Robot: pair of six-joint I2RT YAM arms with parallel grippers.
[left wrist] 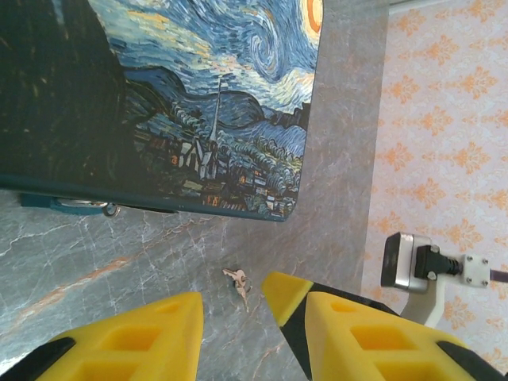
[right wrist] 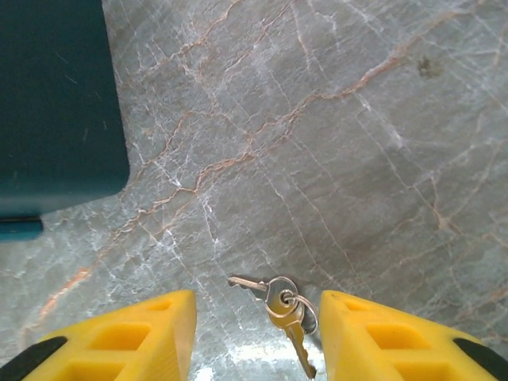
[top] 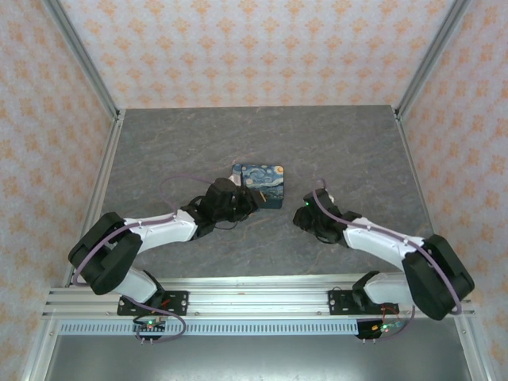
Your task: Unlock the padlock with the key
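Observation:
The keys are lying flat and spread out on the ring, so I should pinch the key heads (right wrist: 281, 296) with my right gripper, lift them and pass the keys to my left gripper.
Two small keys on a ring (right wrist: 279, 302) lie flat on the grey marble table, between the yellow fingers of my right gripper (right wrist: 255, 317), which is open and low over them without touching. In the left wrist view the same keys (left wrist: 236, 280) lie just ahead of my left gripper (left wrist: 236, 305), also open and holding nothing. The tiny bluish padlock (left wrist: 78, 205) with a metal loop peeks out at the near edge of the night-sky painted box (left wrist: 206, 95). From above, the left gripper (top: 240, 203) sits at the box's near-left corner and the right gripper (top: 305, 214) to its right.
The painted box (top: 259, 184) stands mid-table, its dark teal side (right wrist: 55, 95) close to my right gripper's left. Patterned walls and metal frame posts enclose the table (top: 159, 151). A camera on a bracket (left wrist: 409, 262) juts out at the right of the left wrist view.

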